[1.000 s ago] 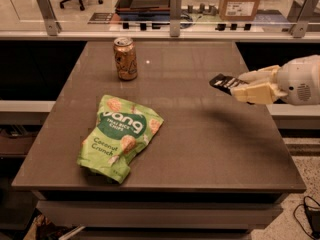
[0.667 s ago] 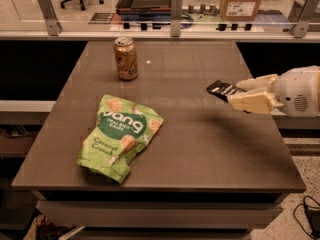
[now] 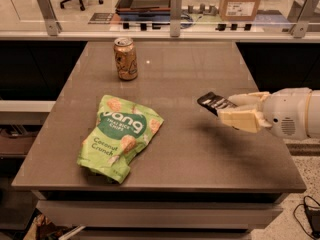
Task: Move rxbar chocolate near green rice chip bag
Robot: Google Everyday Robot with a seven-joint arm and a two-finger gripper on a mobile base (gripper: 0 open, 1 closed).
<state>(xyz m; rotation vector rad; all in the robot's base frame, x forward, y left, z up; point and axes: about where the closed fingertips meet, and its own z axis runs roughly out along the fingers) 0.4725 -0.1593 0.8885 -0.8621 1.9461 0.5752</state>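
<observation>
Next, I set the rxbar chocolate on the table [image 3: 186, 121] just beside the green rice chip bag's corner nearest my gripper.
The rxbar chocolate [image 3: 214, 102], a small black bar with white stripes, is held in the air above the right part of the table. My gripper [image 3: 235, 110], with cream fingers on a white arm reaching in from the right, is shut on its right end. The green rice chip bag [image 3: 120, 135] lies flat on the table's front left, well to the left of the bar and below it in the view.
An orange-gold drink can [image 3: 125, 59] stands upright at the back left of the grey table [image 3: 200, 154]. A rail with metal posts [image 3: 175, 8] runs behind the table's far edge. The table's right edge lies under my arm.
My gripper has carried the bar leftward and slightly nearer the front, toward the middle of the table. The bag and the can have not moved.
</observation>
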